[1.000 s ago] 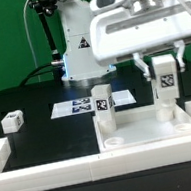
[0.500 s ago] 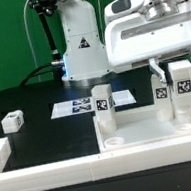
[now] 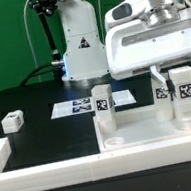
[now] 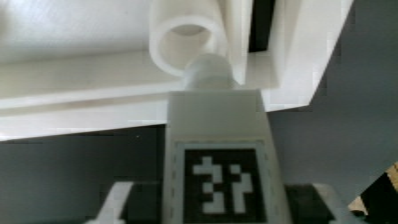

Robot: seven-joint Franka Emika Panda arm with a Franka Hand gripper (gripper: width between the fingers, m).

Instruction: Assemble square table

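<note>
Next, my gripper lets go of the held leg upright in the slab's round corner socket (image 3: 189, 121) (image 4: 183, 42), next to a standing leg.
The square table's white slab (image 3: 141, 132) lies at the exterior view's right, rim up. Two white tagged legs stand upright on it, one near the middle (image 3: 105, 108) and one further right (image 3: 163, 100). My gripper (image 3: 184, 84) is shut on a third leg (image 3: 185, 89) and holds it upright just right of that second leg, over the slab's near right corner. In the wrist view the held leg (image 4: 217, 150) points its tip at a round socket (image 4: 183, 40) in the slab's corner, with my fingers (image 4: 125, 200) on both sides. A fourth leg (image 3: 12, 121) lies loose at the left.
The marker board (image 3: 80, 105) lies flat behind the slab, in front of the robot base (image 3: 80, 45). A long low white barrier wall (image 3: 52, 174) runs along the front and up the left side (image 3: 0, 151).
My gripper has carried the held leg toward the exterior view's right, uncovering the leg standing behind it. In the last half second it has sunk slightly.
</note>
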